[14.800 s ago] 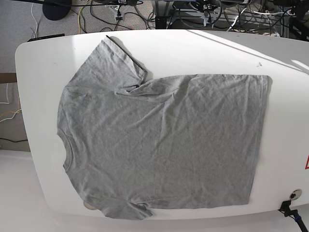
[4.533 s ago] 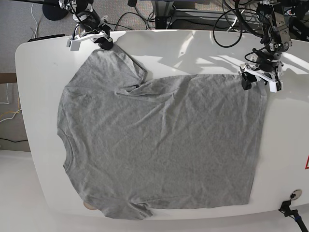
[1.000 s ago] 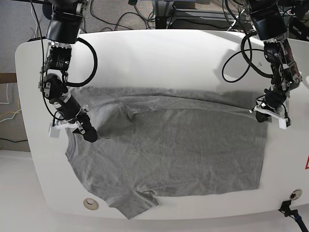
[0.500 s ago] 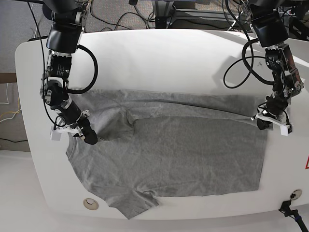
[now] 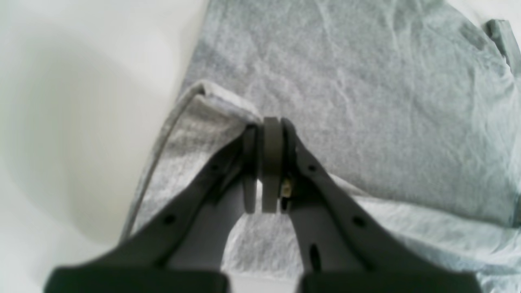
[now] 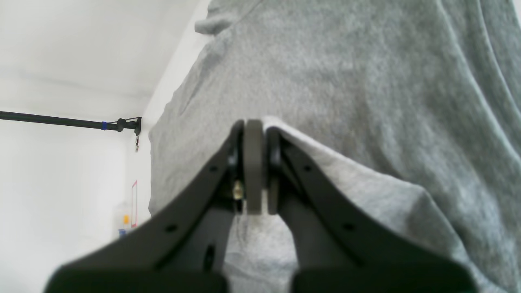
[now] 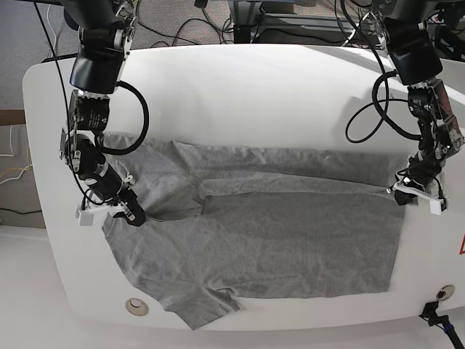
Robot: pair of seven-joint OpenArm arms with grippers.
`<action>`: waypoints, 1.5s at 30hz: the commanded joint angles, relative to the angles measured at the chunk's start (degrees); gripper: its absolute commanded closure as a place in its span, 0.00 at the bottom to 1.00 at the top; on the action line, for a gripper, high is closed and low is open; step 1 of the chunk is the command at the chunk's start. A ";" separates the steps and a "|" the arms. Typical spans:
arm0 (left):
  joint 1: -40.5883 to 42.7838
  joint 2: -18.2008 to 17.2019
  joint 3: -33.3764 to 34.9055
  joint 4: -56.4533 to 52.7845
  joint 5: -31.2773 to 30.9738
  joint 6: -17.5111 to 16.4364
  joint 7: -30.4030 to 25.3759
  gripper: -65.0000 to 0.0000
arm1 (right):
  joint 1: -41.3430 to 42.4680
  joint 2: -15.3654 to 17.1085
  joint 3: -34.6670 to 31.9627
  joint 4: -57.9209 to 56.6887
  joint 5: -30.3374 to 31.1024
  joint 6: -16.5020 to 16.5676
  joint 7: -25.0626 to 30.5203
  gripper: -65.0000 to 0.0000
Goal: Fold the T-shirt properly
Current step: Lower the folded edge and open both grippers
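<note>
My left gripper needs to let go of the folded-over hem corner on the T-shirt's body, flush with its bottom hem edge [image 7: 402,217] [image 5: 193,61].
The grey T-shirt [image 7: 276,236] lies on the white table [image 7: 254,94], its far edge doubled over onto the body, collar to the left and hem to the right. On the base view's right, my left gripper [image 7: 404,195] is shut on the folded-over hem corner. The left wrist view shows my left gripper [image 5: 270,122] pinching a fold of the T-shirt [image 5: 366,101]. On the left, my right gripper [image 7: 134,215] is shut on the cloth by the sleeve and shoulder. In the right wrist view my right gripper [image 6: 254,124] clamps a ridge of the T-shirt [image 6: 346,81].
A round fitting [image 7: 135,306] sits in the table near the front left edge, just beside the near sleeve. A black connector [image 7: 436,316] is at the front right corner. Cables [image 7: 218,18] lie on the floor behind the table.
Both grippers have moved toward the table's near edge, dragging the shirt's far edge farther over its body. The fold line now lies lower in the base view.
</note>
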 commanded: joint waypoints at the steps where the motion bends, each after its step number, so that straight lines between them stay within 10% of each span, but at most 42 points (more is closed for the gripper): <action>1: -0.93 -1.46 -0.21 1.00 -0.35 -0.25 -1.09 1.00 | 2.56 0.54 0.22 0.22 0.85 0.82 0.88 1.00; 29: -6.29 -1.90 1.99 0.91 3.69 -0.25 -1.09 0.99 | 6.08 -1.83 0.22 0.13 -8.64 0.91 1.15 1.00; 32: -7.08 -1.90 2.08 0.91 6.33 -0.25 -1.09 0.58 | 7.49 -1.83 0.22 0.04 -13.92 0.38 0.88 0.95; 35: -8.05 -1.90 2.08 0.91 12.48 -0.17 -1.00 0.21 | 8.28 -1.83 0.22 0.04 -19.54 0.29 0.79 0.58; 38: -10.16 -1.90 2.43 0.91 16.62 -0.25 -1.00 0.14 | 8.28 -1.39 0.22 0.48 -24.29 0.82 -0.79 0.22; 45: -4.45 -6.74 2.34 8.91 17.67 -2.98 -1.00 0.14 | 1.95 4.76 0.22 12.44 -25.96 0.82 -8.52 0.22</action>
